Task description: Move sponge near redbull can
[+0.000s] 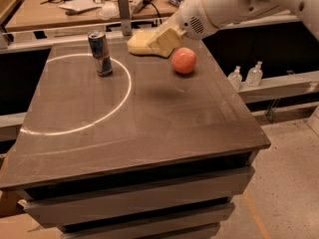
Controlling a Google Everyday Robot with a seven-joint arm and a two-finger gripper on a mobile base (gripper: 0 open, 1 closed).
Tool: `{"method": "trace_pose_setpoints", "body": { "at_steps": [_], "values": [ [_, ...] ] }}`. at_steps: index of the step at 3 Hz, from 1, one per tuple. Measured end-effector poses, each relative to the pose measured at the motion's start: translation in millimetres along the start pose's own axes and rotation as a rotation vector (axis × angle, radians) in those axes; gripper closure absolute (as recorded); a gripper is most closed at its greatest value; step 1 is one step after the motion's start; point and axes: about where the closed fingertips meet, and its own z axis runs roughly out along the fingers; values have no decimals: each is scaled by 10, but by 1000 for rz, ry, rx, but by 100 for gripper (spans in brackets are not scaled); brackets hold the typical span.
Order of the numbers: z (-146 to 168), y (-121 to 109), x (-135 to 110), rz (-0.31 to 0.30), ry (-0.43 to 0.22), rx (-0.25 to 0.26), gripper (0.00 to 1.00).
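Observation:
My gripper needs to let go of the sponge on the dark table, inside the white circle's edge [117,79] next to the redbull can.
The redbull can [100,53] stands upright at the far left of the dark table, on the edge of a white circle. The pale-yellow sponge [140,43] is held in the air over the table's far edge, a short way right of the can. My gripper [160,42] is shut on the sponge's right end, with the white arm reaching in from the upper right. The sponge does not touch the table.
A red-orange apple [184,60] lies on the table [149,128] just below and right of the gripper. A metal post [124,14] stands behind the table's far edge. Two small bottles [245,75] sit on a ledge to the right. A cluttered bench is behind.

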Motion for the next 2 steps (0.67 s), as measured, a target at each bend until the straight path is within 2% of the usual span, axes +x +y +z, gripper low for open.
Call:
{"method": "trace_pose_setpoints", "body": {
  "at_steps": [1, 2],
  "values": [
    [252, 31, -153, 12, 11, -24, 100],
    [655, 71, -66, 40, 20, -71, 100]
  ]
}}
